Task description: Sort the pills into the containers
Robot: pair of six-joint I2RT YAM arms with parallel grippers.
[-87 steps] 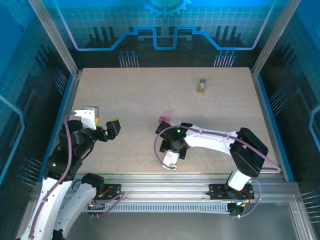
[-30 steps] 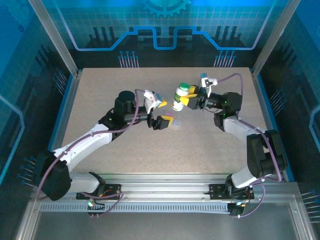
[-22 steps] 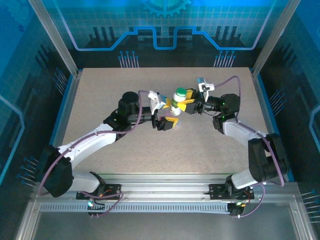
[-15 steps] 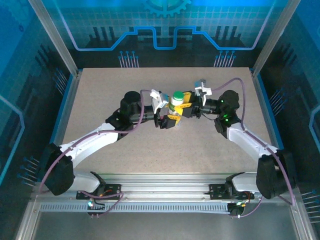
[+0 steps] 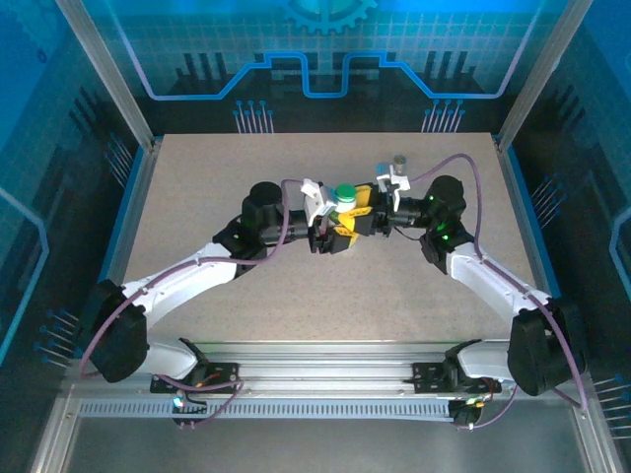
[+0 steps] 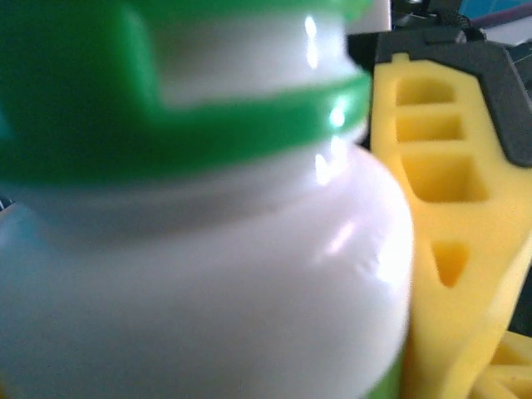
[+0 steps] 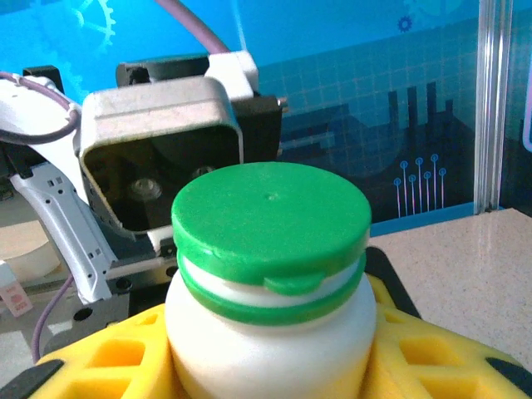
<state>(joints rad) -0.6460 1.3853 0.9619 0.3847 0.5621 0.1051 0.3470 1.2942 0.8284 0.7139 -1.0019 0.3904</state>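
Observation:
My left gripper is open around the bottle that my right gripper still holds, so next I close it and grip the bottle's body [image 6: 258,366] below the neck, leaving the green cap free for my right gripper.
A white bottle with a green cap [image 5: 345,193] is held upright above the middle of the table. My right gripper [image 5: 349,210] is shut on its body, with yellow fingers [image 7: 91,366] pressed on both sides of the bottle [image 7: 270,249]. My left gripper [image 5: 328,219] reaches in from the left and straddles the same bottle. In the left wrist view the bottle [image 6: 191,274] is blurred and very near, with a yellow finger [image 6: 449,249] against its right side. Contact by the left jaws cannot be made out. The amber bottle [image 5: 398,161] stands at the back. The pills are out of view.
Both arms meet over the table's centre, the left wrist housing [image 7: 158,150] right behind the bottle. Aluminium posts and blue walls [image 5: 118,197] ring the speckled tabletop [image 5: 246,296]. The near rail [image 5: 325,365] carries both bases.
The right gripper carried the white bottle left and up toward the left gripper. The left gripper slid right around the bottle and its jaws narrowed.

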